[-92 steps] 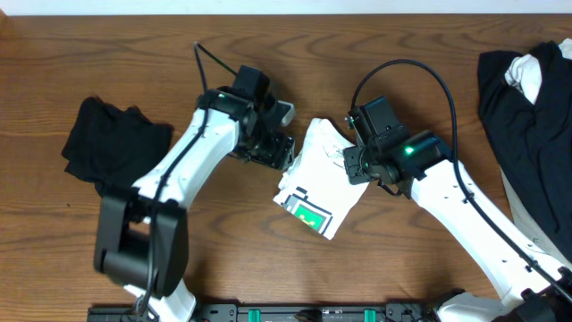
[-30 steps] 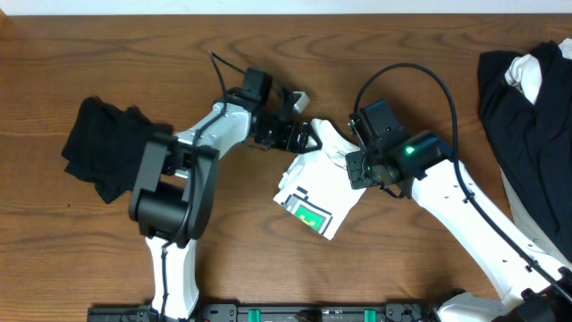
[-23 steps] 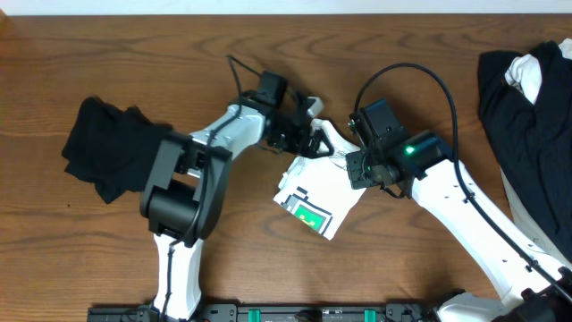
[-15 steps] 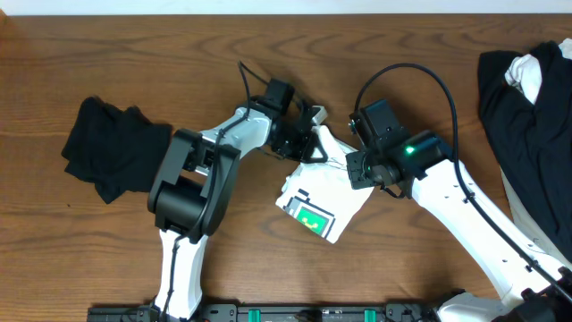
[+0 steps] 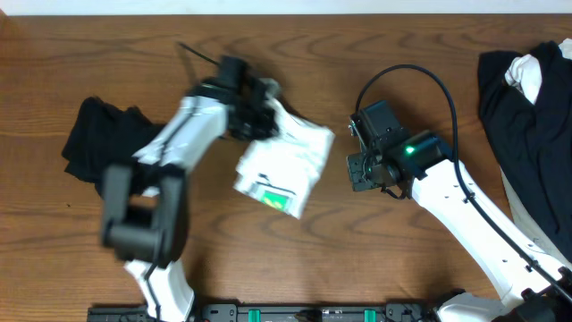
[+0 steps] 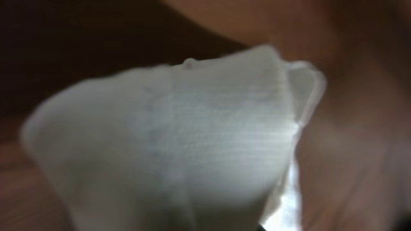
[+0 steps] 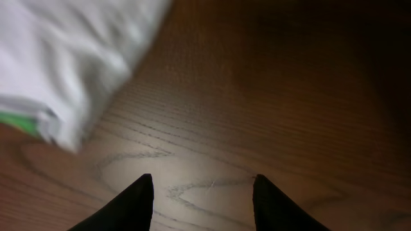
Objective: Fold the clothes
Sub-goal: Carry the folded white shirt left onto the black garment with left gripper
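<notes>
My left gripper needs to let go of the folded white T-shirt once it is on top of the crumpled black garment [image 5: 127,142].
The folded white T-shirt [image 5: 284,159], its green-and-black print [image 5: 271,193] at the near edge, lies left of the table's middle. My left gripper [image 5: 264,111] is shut on the shirt's far corner, and the arm is blurred with motion. In the left wrist view white fabric [image 6: 173,141] fills the frame and hides the fingers. My right gripper [image 5: 360,170] stands open just right of the shirt, apart from it. Its view shows bare wood between the fingertips [image 7: 138,202], with the shirt's edge [image 7: 64,70] at the upper left.
A crumpled black garment [image 5: 112,148] lies at the far left. A heap of black and white clothes [image 5: 527,107] fills the right edge. The wooden table [image 5: 402,268] is bare in front of the arms' bases.
My left gripper closed on the shirt's far corner and pulled the shirt to the left, away from the right gripper. The right arm has stayed in place.
</notes>
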